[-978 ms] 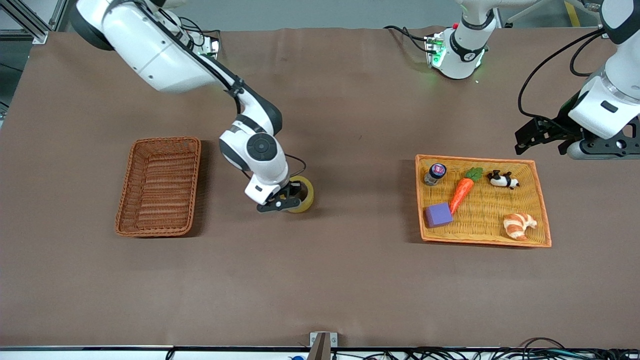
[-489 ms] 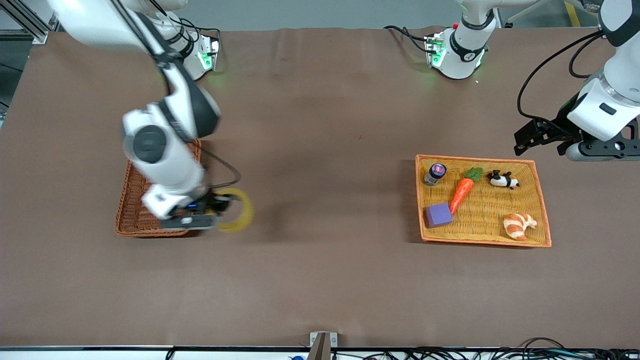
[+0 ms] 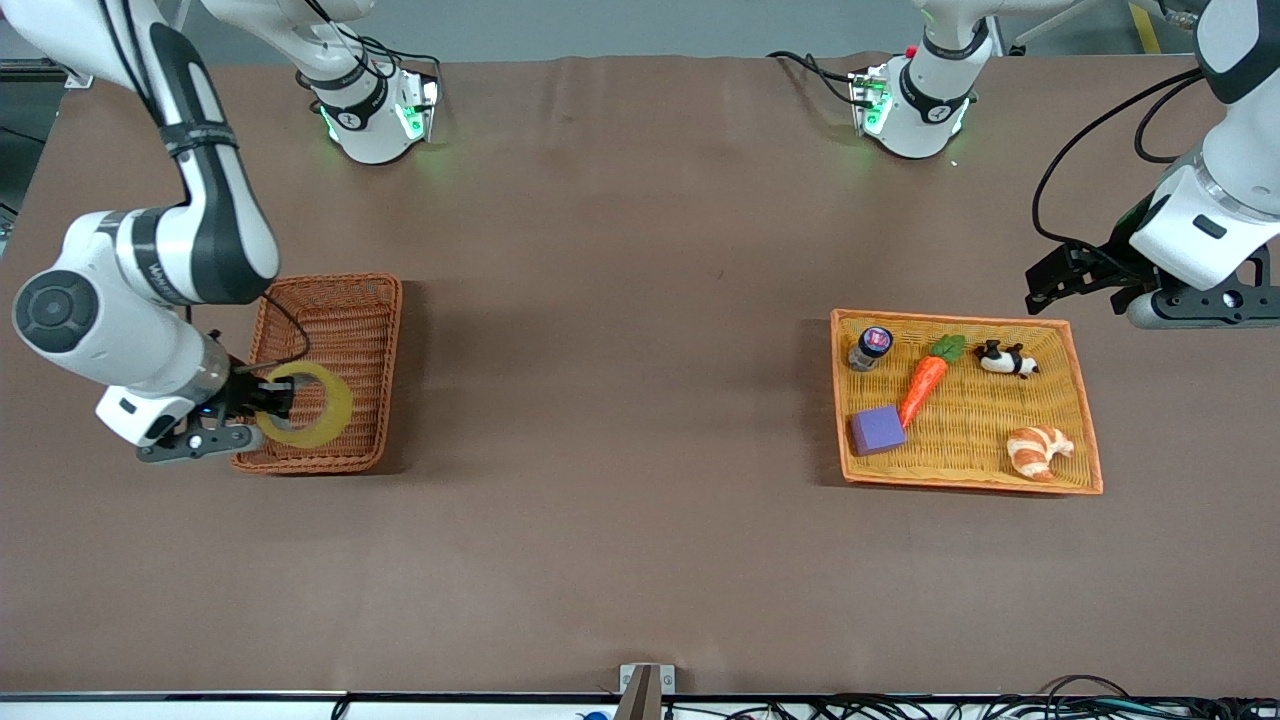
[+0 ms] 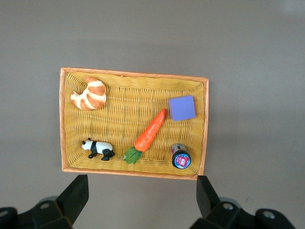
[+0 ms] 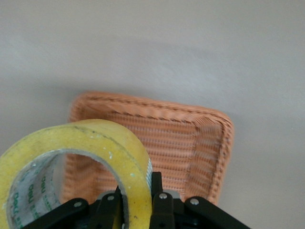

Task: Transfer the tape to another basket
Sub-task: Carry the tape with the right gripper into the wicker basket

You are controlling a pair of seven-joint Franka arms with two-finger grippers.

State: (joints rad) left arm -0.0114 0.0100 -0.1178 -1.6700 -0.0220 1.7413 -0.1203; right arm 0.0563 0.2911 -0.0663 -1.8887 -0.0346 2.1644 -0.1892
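Observation:
The yellowish tape roll, now in the air over the basket's end, will be let go by my right gripper in the middle of the reddish-brown wicker basket [image 3: 327, 373].
My right gripper [image 3: 272, 403] is shut on the wall of the yellowish tape roll [image 3: 318, 412] and holds it in the air over the end of the reddish-brown wicker basket [image 3: 345, 300] nearest the front camera. In the right wrist view the tape [image 5: 102, 143] fills the foreground, pinched between the two fingers [image 5: 162, 202], with the basket [image 5: 209, 143] below it. My left gripper [image 3: 1075, 272] is open and empty, up in the air beside the flat orange-yellow tray [image 3: 960, 455], and waits.
The orange-yellow tray [image 4: 114, 164] holds a carrot [image 3: 924, 384], a purple block [image 3: 877, 430], a croissant [image 3: 1038, 451], a panda figure [image 3: 1005, 359] and a small jar [image 3: 871, 346]. Brown cloth covers the table between basket and tray.
My right arm has carried the tape from the middle of the table toward its own end, and the roll now hangs over the wicker basket. The left arm has barely moved.

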